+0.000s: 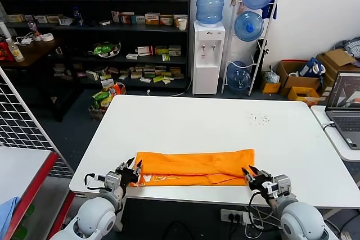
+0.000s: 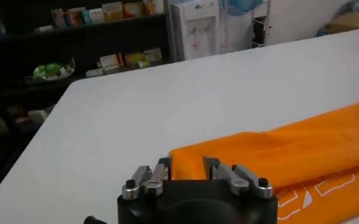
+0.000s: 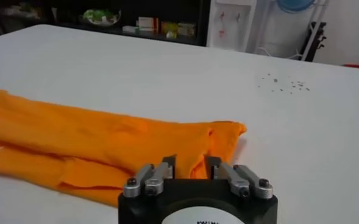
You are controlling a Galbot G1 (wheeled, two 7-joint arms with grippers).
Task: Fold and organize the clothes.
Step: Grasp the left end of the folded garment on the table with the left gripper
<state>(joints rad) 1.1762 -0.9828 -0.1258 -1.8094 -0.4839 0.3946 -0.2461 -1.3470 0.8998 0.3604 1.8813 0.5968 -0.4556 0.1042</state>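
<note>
The far end of the T-shirt lies by my right gripper, so my left gripper needs to grab the T-shirt's lettered end (image 1: 144, 168) and pull the T-shirt closer before folding it over.
The bright orange T-shirt (image 1: 194, 167) lies folded into a long flat strip along the front of the white table (image 1: 214, 122). White lettering (image 1: 160, 177) shows near its left end. My left gripper (image 1: 135, 168) is at the strip's left end, open, with the fabric edge (image 2: 289, 152) between its fingertips; the gripper also shows in the left wrist view (image 2: 186, 165). My right gripper (image 1: 248, 172) is at the strip's right end, open, with the shirt's corner (image 3: 75, 140) just ahead of its fingertips; it also shows in the right wrist view (image 3: 190, 164).
A laptop (image 1: 346, 102) sits on a side table at the right. A red-edged table (image 1: 22, 178) with a blue cloth (image 1: 5, 212) and a wire grid (image 1: 22, 122) stand at the left. Small dark specks (image 1: 259, 119) lie on the table. Shelves (image 1: 112, 26) and a water dispenser (image 1: 208, 54) stand behind.
</note>
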